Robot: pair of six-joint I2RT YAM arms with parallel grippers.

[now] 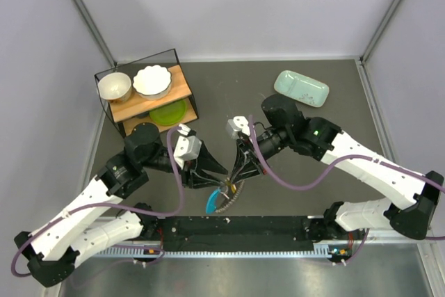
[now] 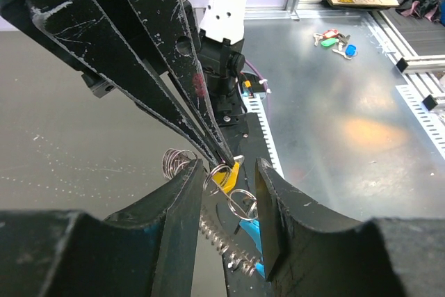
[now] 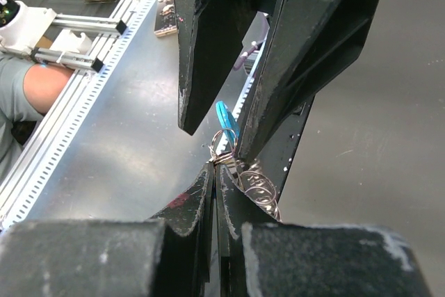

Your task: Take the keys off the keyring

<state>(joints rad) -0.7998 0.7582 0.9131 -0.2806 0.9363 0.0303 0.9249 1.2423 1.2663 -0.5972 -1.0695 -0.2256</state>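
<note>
My right gripper is pinching the split ring by the yellow-covered piece [image 2: 231, 178]. My left gripper should hold the rings before my right gripper takes that piece.
The keyring, a floppy coiled silvery wire [image 1: 227, 204], hangs in the air between my grippers and shows in the left wrist view [image 2: 212, 231] and the right wrist view [image 3: 261, 190]. A blue-covered key [image 1: 211, 203] hangs on it [image 2: 252, 231] [image 3: 225, 119]. Small split rings [image 2: 243, 203] and a yellow-covered piece [image 2: 232, 174] sit at the bunch's top. My right gripper [image 1: 233, 181] [image 3: 216, 166] is shut, pinching a small split ring [image 3: 222, 145]. My left gripper [image 1: 222, 183] [image 2: 228, 180] is open, its fingers [image 3: 197, 67] on either side of the rings. Other keys show in the left wrist view.
A black wire rack [image 1: 174, 53] with wooden shelves, two white bowls and a green plate [image 1: 167, 113] stands at the back left. A pale green tray [image 1: 301, 88] lies at the back right. A black strip [image 1: 236, 231] runs along the near edge.
</note>
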